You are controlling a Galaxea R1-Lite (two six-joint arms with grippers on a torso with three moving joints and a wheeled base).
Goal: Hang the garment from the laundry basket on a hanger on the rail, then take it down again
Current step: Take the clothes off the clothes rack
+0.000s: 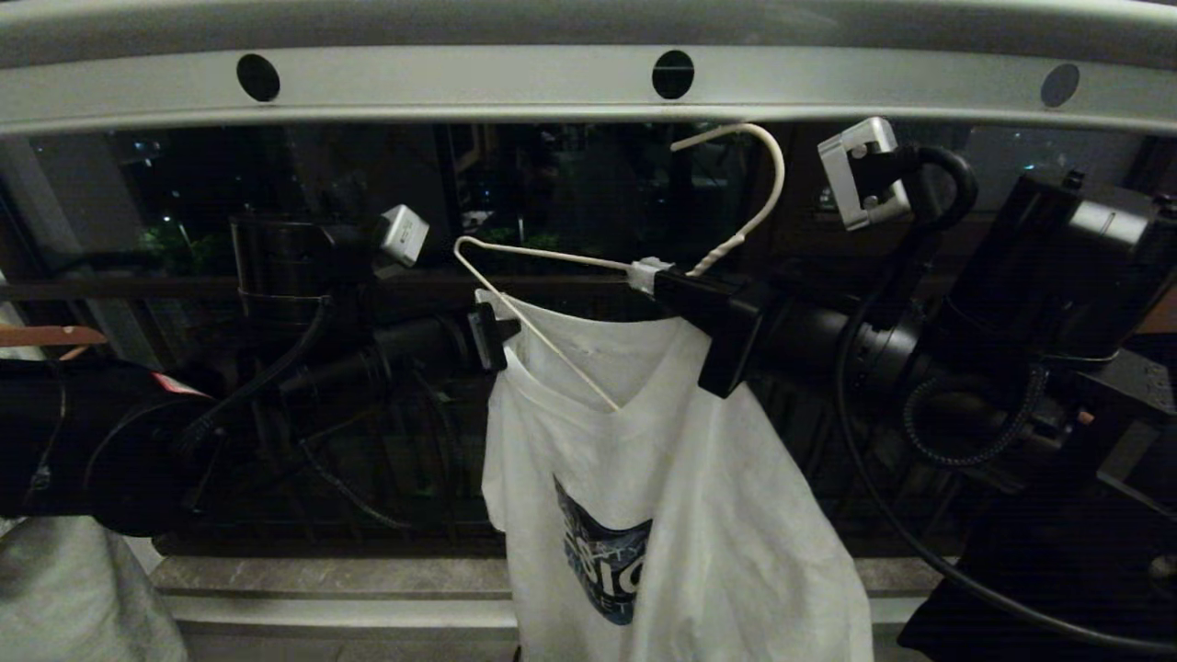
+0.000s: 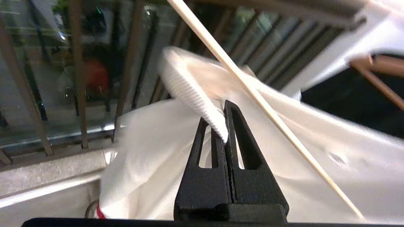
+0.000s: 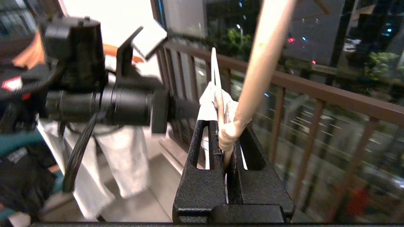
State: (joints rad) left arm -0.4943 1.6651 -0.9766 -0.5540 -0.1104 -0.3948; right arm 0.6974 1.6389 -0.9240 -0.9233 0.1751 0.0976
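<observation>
The white garment, now hanging part-way on the wire hanger, will be let go by my left gripper in the laundry basket at the foot of the stone ledge [image 1: 599,636].
The white garment [image 1: 699,478] with a dark blue chest print hangs part-way on the off-white wire hanger [image 1: 542,257]. The hanger's hook [image 1: 768,175] sits just below the pale grey rail [image 1: 460,87], under its middle hole, and is not hooked on. My right gripper [image 1: 655,276] is shut on the hanger's twisted neck [image 3: 228,135]. My left gripper [image 1: 501,336] is shut on the garment's ribbed collar [image 2: 186,85], beside the hanger's left arm [image 2: 252,91]. In the wrist views, the left gripper [image 2: 217,116] pinches cloth and the right gripper [image 3: 225,126] clamps wire. The laundry basket is mostly out of view, with only a bit of its edge peeking out below the garment in the left wrist view.
Dark balcony railing bars [image 3: 315,91] stand right behind the garment, above a stone ledge [image 1: 322,579]. A brown wooden hanger [image 1: 46,336] pokes in at the far left, with a pale grey garment [image 1: 74,588] below it. Both arms crowd the space under the rail.
</observation>
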